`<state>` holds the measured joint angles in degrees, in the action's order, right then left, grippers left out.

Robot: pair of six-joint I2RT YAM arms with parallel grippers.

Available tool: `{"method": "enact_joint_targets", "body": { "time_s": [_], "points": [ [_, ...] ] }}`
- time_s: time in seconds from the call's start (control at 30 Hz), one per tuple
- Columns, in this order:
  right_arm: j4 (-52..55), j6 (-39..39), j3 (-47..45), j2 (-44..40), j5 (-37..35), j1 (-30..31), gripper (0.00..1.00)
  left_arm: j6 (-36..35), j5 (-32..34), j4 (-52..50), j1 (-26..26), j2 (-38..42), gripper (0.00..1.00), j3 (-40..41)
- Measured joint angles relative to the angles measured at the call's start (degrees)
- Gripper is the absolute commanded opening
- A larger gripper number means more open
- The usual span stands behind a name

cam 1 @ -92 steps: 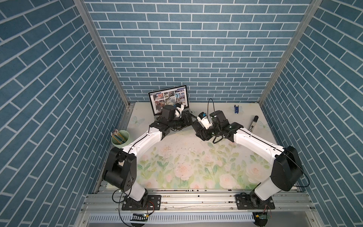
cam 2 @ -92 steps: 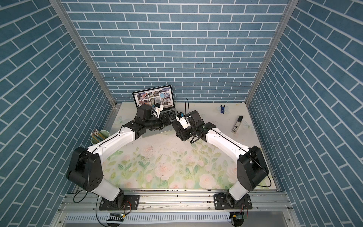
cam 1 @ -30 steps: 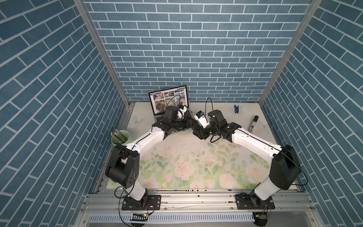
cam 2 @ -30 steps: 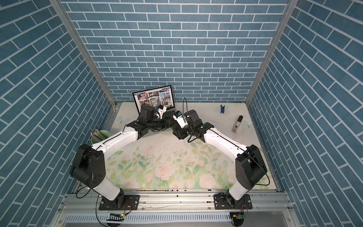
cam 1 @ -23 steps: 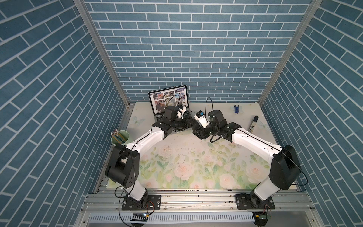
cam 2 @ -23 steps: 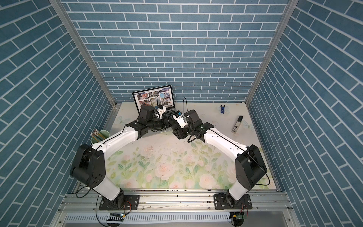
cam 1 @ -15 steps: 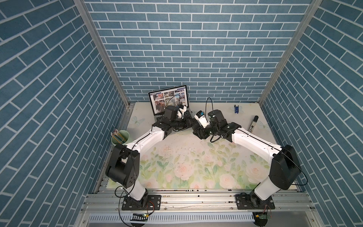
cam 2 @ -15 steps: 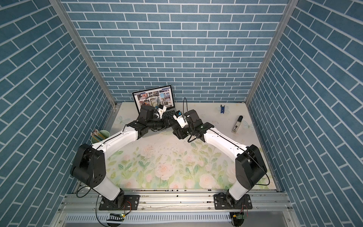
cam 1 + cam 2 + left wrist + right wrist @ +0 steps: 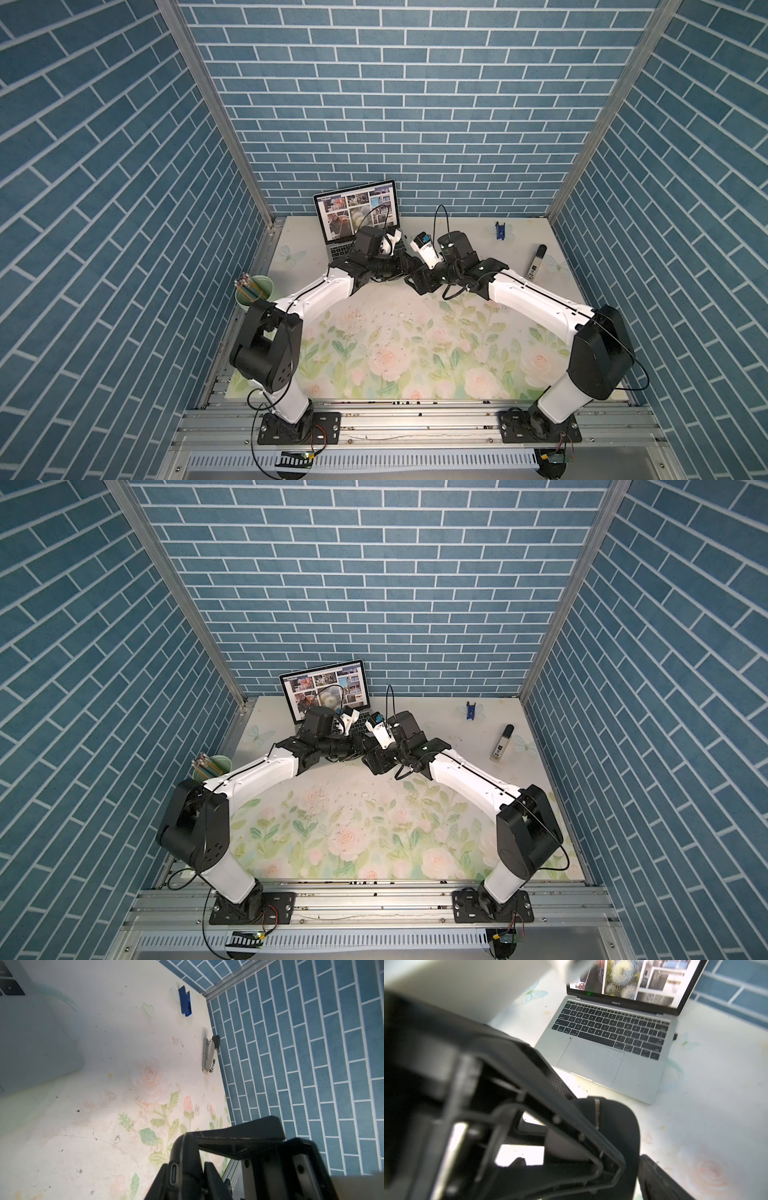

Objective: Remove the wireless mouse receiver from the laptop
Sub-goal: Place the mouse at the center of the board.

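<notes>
The robot's right gripper faces the mouse's broad side, so it should back away, come in from the front and pinch the mouse's thin edge (image 9: 185, 1142).
The open silver laptop (image 9: 591, 1059) stands at the back of the table, screen lit (image 9: 357, 210) (image 9: 324, 688). The wireless mouse receiver (image 9: 675, 1036), a tiny dark stub, sticks out of the laptop's right edge; my arms hide it in both top views. In front of the laptop my two grippers meet. My left gripper (image 9: 187, 1180) (image 9: 403, 266) is shut on the edge of a flat black mouse (image 9: 185, 1155) (image 9: 616, 1126). My right gripper (image 9: 417, 280) is open around the mouse, and one of its fingers (image 9: 658, 1178) stands just clear of it.
A blue clip (image 9: 500, 230) (image 9: 185, 1001) lies at the back right. A grey-and-black stapler (image 9: 536, 266) (image 9: 209, 1055) lies near the right wall. A green cup of pencils (image 9: 254, 289) stands at the left edge. Brick walls close in three sides.
My right gripper's jaws have spread apart in the last half second, letting go of the mouse. My left gripper's jaws have closed onto it. My left arm has moved slightly right and down, while my right arm has barely moved.
</notes>
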<state>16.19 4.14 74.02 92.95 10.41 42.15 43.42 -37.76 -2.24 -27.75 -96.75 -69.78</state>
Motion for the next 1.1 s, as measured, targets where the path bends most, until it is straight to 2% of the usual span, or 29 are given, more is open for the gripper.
{"method": "enact_joint_targets", "body": {
  "time_s": [0.17, 0.4, 0.63, 0.83, 1.1],
  "points": [
    [0.2, -0.1, -2.1, -2.9, -9.6, 4.5, 0.89, 0.8, 2.3, -6.1, 0.0, -2.7, 0.15, -5.8],
    [0.1, 0.5, -6.7, -4.1, -32.2, 16.4, 0.84, 0.7, 4.7, -17.0, 0.1, -6.0, 0.15, -16.3],
    [-1.6, 0.3, -9.3, 0.2, -50.4, 18.7, 0.79, 0.7, 4.4, -22.3, 0.0, -6.4, 0.15, -17.7],
    [-6.5, -2.6, -9.3, 2.3, -56.2, 18.9, 0.75, 1.0, 4.1, -23.6, 0.2, -6.4, 0.15, -17.6],
    [-9.4, -5.7, -9.2, 3.8, -57.5, 19.5, 0.68, 1.2, 4.0, -23.5, 0.6, -6.4, 0.15, -17.6]
  ]
}}
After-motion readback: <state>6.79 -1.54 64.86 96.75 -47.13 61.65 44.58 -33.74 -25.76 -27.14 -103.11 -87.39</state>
